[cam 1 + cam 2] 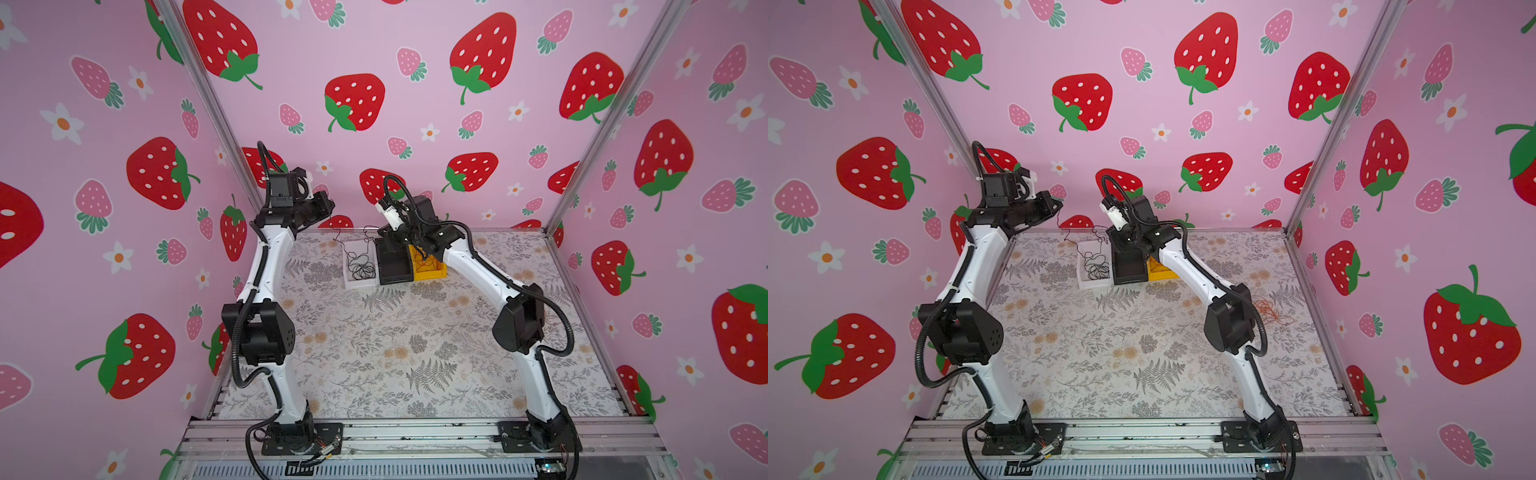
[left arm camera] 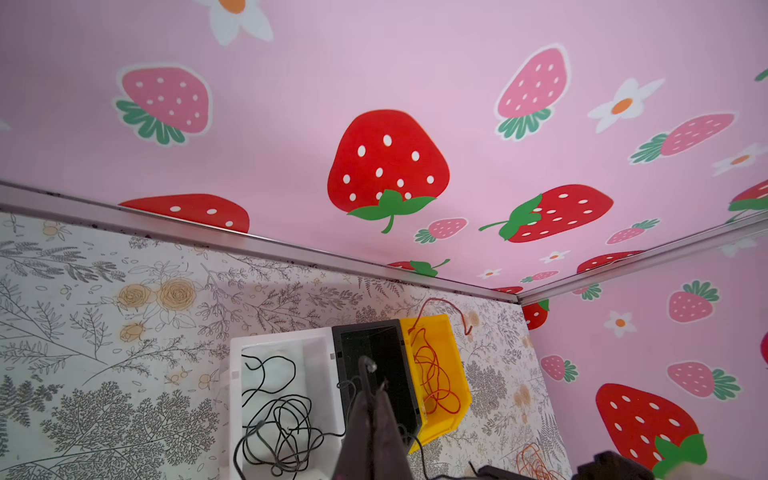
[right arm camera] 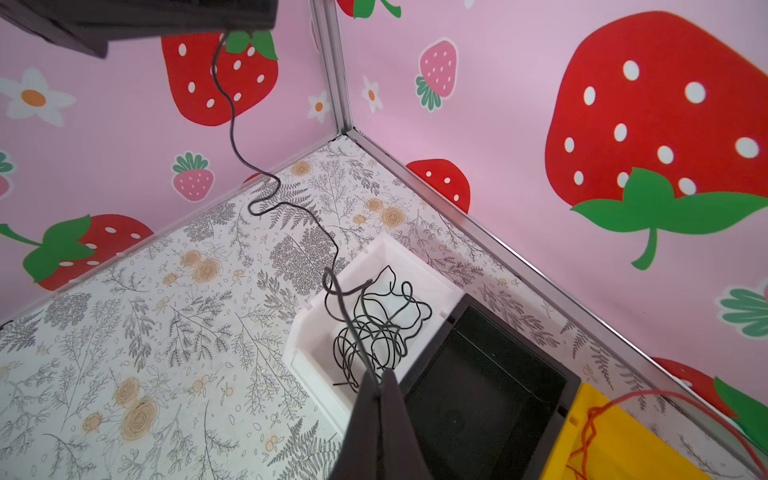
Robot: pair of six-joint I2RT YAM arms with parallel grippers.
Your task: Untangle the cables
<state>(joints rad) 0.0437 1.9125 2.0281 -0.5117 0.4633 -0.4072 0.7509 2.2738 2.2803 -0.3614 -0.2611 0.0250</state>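
The robot's left gripper needs to release the black cable inside the white bin [image 1: 361,267] [image 2: 283,428] next to the empty black bin. The cable now hangs slack between both grippers.
A thin black cable [image 3: 231,124] hangs slack between my two grippers, both raised above the bins at the far edge. My left gripper [image 2: 374,392] is shut on one end, and the tip [image 2: 368,365] sticks out past the fingers. My right gripper [image 3: 379,379] is shut on the same strand over the white bin [image 3: 314,384]. More black cable lies tangled [image 1: 361,270] in that bin. A red cable [image 2: 436,374] is coiled in the yellow bin [image 2: 451,424]. In both top views the left gripper [image 1: 331,207] and the right gripper [image 1: 379,231] sit close together.
An empty black bin [image 3: 478,399] stands between the white and yellow ones, all three touching. A loose orange cable bundle [image 1: 1273,312] lies on the floral table behind the right arm's elbow. Pink strawberry walls with metal rails close in the back and sides.
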